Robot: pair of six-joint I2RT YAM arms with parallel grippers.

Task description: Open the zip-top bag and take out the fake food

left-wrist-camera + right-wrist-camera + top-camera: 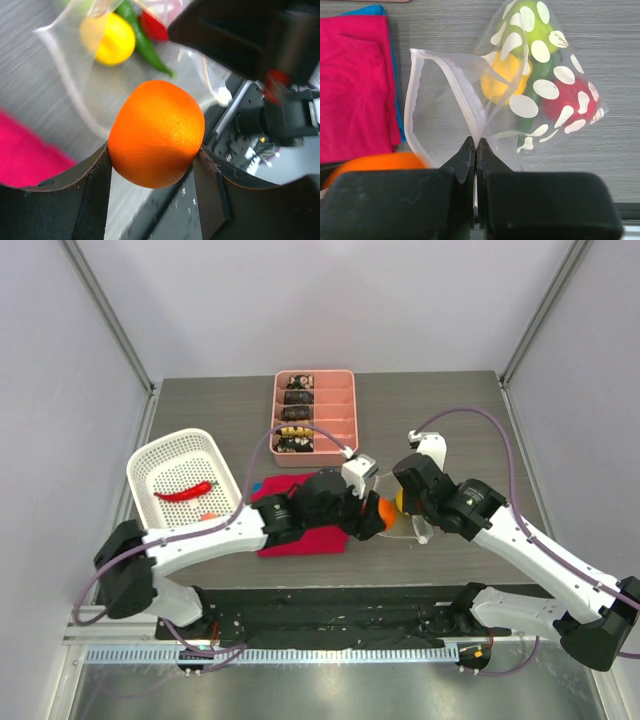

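Note:
My left gripper should put the orange down in the white lattice basket [213, 485] against the thick end of the red chili.
My left gripper [155, 155] is shut on the orange [156, 132], held just outside the mouth of the zip-top bag [470, 110]; the orange also shows in the top view [385, 511]. My right gripper [475, 145] is shut on the bag's open rim and holds the mouth wide. Inside the polka-dot bag lie a yellow fruit [502, 75], a green pod [535, 75], a light green piece [532, 22] and a red piece [567, 102]. A red chili [183, 492] lies in the white lattice basket [150, 460].
A pink divided tray [345, 405] with dark and gold pieces stands at the back. A pink cloth [300, 535] over a blue one [370, 10] lies left of the bag. Another orange, partly hidden by my left arm [208, 517], sits in the basket.

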